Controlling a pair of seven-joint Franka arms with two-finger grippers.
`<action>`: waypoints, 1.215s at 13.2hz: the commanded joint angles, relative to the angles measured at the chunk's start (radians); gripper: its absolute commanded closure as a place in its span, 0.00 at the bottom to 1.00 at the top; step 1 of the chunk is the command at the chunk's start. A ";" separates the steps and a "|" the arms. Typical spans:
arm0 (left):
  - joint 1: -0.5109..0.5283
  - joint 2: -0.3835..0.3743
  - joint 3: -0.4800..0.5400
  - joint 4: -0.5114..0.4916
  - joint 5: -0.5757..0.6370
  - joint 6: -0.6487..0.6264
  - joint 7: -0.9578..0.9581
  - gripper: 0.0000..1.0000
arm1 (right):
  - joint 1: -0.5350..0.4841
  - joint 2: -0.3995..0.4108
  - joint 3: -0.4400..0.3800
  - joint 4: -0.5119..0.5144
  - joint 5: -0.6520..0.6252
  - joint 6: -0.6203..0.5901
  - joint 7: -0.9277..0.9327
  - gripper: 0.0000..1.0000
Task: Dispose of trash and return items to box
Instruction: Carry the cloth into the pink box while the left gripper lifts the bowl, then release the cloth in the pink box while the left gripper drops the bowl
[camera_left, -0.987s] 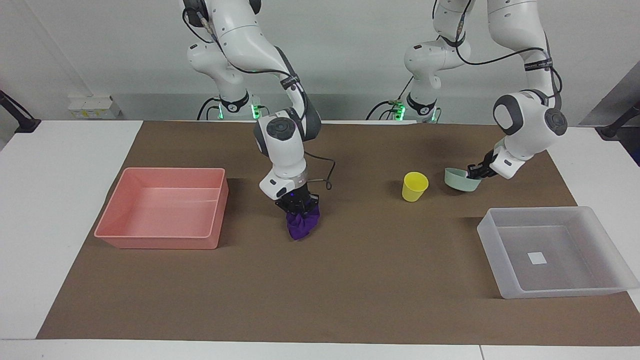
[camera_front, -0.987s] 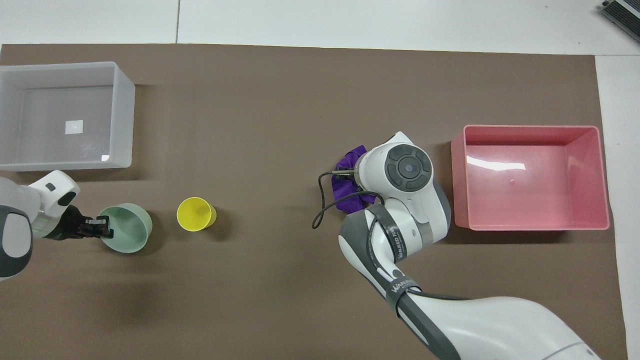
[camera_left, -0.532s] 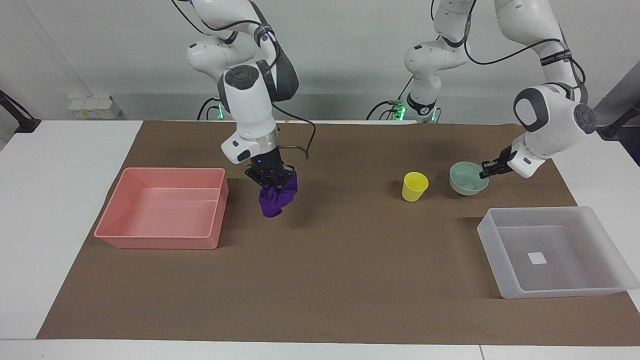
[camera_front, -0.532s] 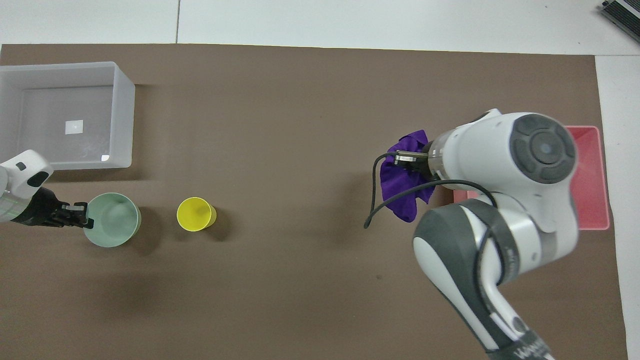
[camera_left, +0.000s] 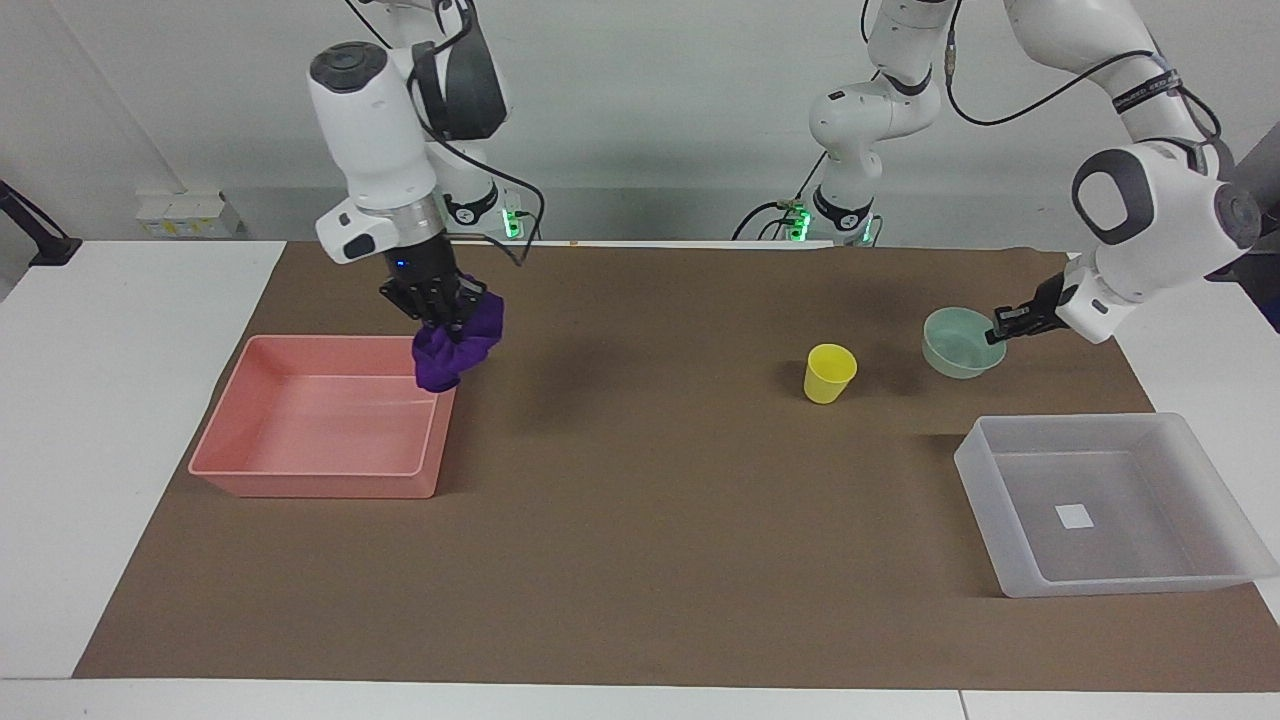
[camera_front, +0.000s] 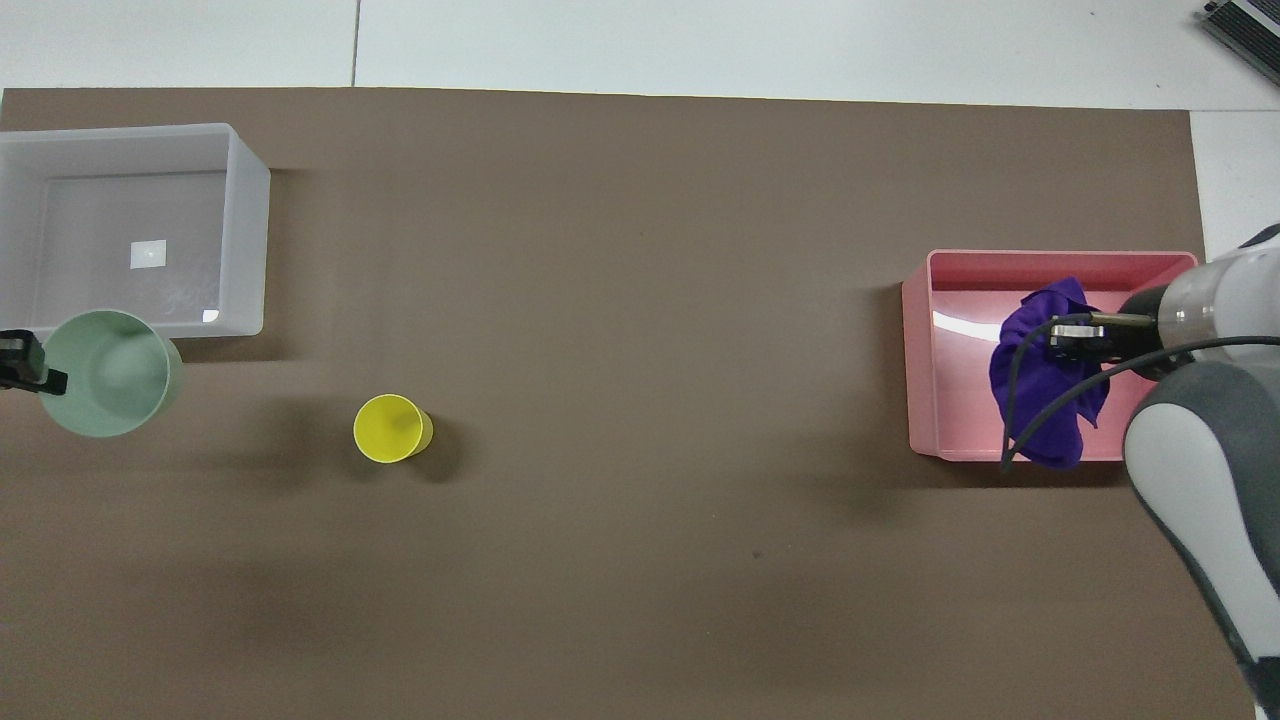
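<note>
The robot's left gripper will set the mint-green bowl down on the white square label inside the translucent box (camera_front: 157, 248).
The purple cloth wad, the trash (camera_left: 455, 342) (camera_front: 1045, 385), hangs in the air from my right gripper (camera_left: 447, 318) (camera_front: 1075, 336), which is shut on its top. It is over the pink tray (camera_left: 310, 485) (camera_front: 922, 360), at the tray's corner nearest the table's middle. My left gripper (camera_left: 998, 330) (camera_front: 35, 368) is shut on the rim of the mint-green bowl (camera_left: 958, 345) (camera_front: 105, 372) and holds it above the mat, close to the translucent box (camera_left: 1110, 582) (camera_front: 250, 230). The yellow cup (camera_left: 829, 372) (camera_front: 392, 428) stands upright on the mat beside the bowl.
A brown mat (camera_left: 650, 520) covers the table's middle, with white table top at both ends. The box holds only its white square label (camera_left: 1076, 516). Nothing lies inside the pink tray.
My right gripper has lifted the cloth off the mat and carried it toward the right arm's end, over the pink tray. My left gripper has raised the bowl and moved it toward the box.
</note>
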 joint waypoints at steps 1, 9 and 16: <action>0.030 0.186 -0.005 0.227 0.001 0.010 -0.047 1.00 | -0.054 0.061 0.017 -0.071 -0.004 0.136 -0.055 1.00; 0.038 0.446 -0.004 0.320 -0.001 0.359 -0.141 1.00 | -0.097 0.129 0.017 -0.195 -0.001 0.370 -0.118 0.00; 0.012 0.489 -0.003 0.322 0.004 0.351 -0.147 0.00 | 0.050 0.074 0.027 0.003 -0.072 0.146 0.073 0.00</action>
